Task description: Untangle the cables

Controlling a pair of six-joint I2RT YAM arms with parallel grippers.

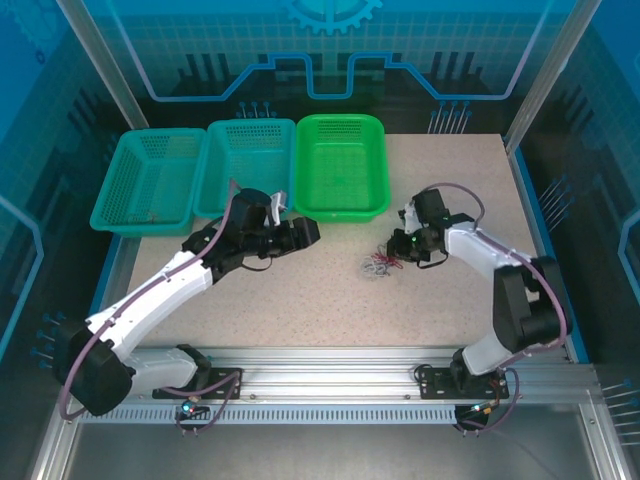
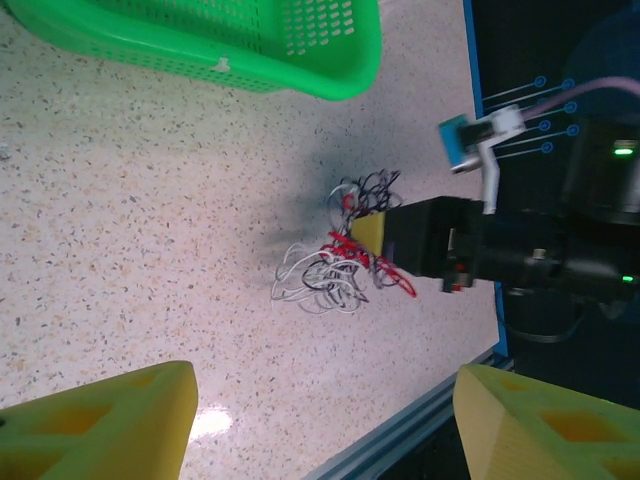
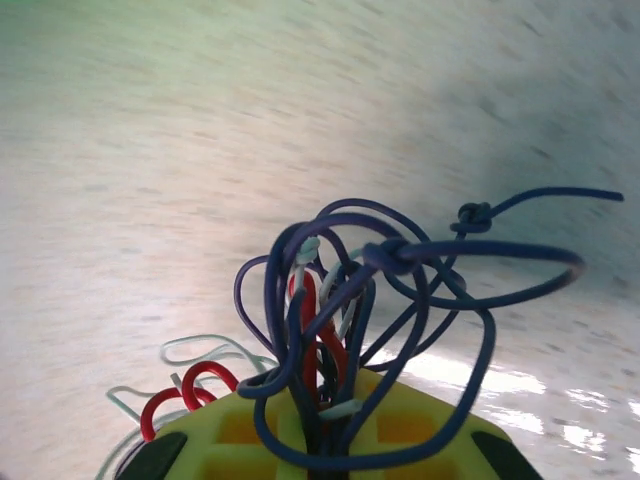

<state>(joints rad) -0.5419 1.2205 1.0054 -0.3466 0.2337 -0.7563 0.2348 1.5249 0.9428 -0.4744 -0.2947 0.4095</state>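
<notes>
Red, whitish and dark loops are clamped together in my right gripper, so my left gripper should take the red cable [image 2: 343, 248] and pull it out of the held bundle.
The cables [image 1: 379, 266] hang as a small tangle of red, whitish and dark wires from my right gripper above the speckled table, right of centre. In the left wrist view the cables [image 2: 338, 268] spread leftwards from a yellow fingertip [image 2: 367, 231] of the right gripper. My right gripper [image 1: 394, 251] is shut on the bundle. In the right wrist view its yellow fingers [image 3: 240, 430] clamp dark purple, red and whitish loops of the cables [image 3: 400, 270] that stick up past them. My left gripper [image 1: 306, 231] hovers open some way left of the tangle, its wide-apart yellow fingers [image 2: 110, 425] holding nothing.
A green basket [image 1: 342, 203] stands at the back centre, close to the left gripper, with two teal baskets [image 1: 150, 215] to its left. The green basket's rim [image 2: 330, 85] shows in the left wrist view. The table's blue right edge [image 2: 483, 180] runs just beyond the cables.
</notes>
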